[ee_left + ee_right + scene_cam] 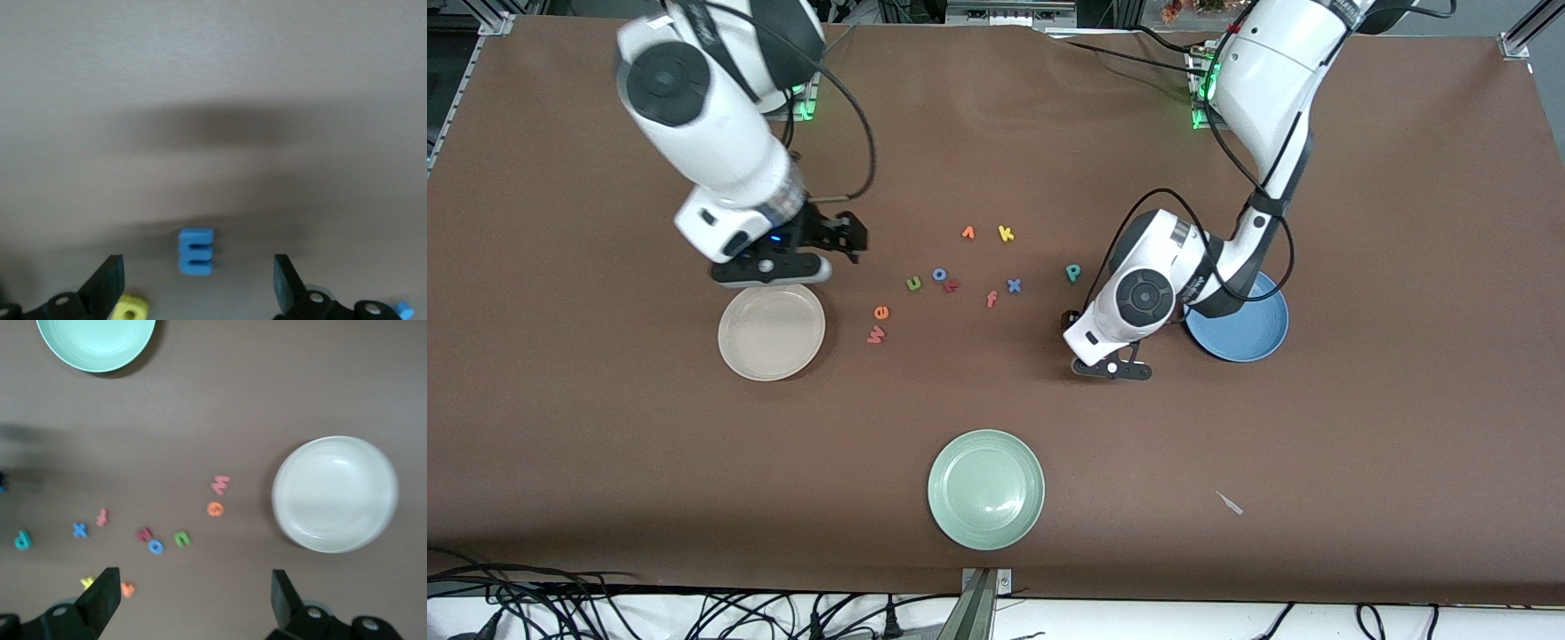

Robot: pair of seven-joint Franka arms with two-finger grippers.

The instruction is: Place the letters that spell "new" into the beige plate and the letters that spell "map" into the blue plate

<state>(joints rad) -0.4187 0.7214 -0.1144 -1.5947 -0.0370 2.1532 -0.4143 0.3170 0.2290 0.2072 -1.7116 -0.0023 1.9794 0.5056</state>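
My right gripper should next move to the orange e beside the salmon w and close on the e's sides (881, 313) (215, 509).
My left gripper (197, 283) hangs open low over the table beside the blue plate (1249, 333). The blue m (196, 251) lies flat between its fingers, untouched, and the yellow a (131, 308) lies by one finger. Both are hidden under the arm in the front view. The teal p (1073, 272) lies farther back. My right gripper (774, 268) is open and empty above the beige plate's (772, 333) farther rim. Green n (913, 284), orange e (881, 312) and salmon w (876, 335) lie beside that plate, toward the table's middle.
A pale green plate (986, 488) sits near the front edge. Other loose letters lie mid-table: blue o (940, 274), a dark red letter (952, 285), blue x (1014, 285), orange v (967, 233), yellow k (1006, 234). A small scrap (1230, 503) lies toward the left arm's end.
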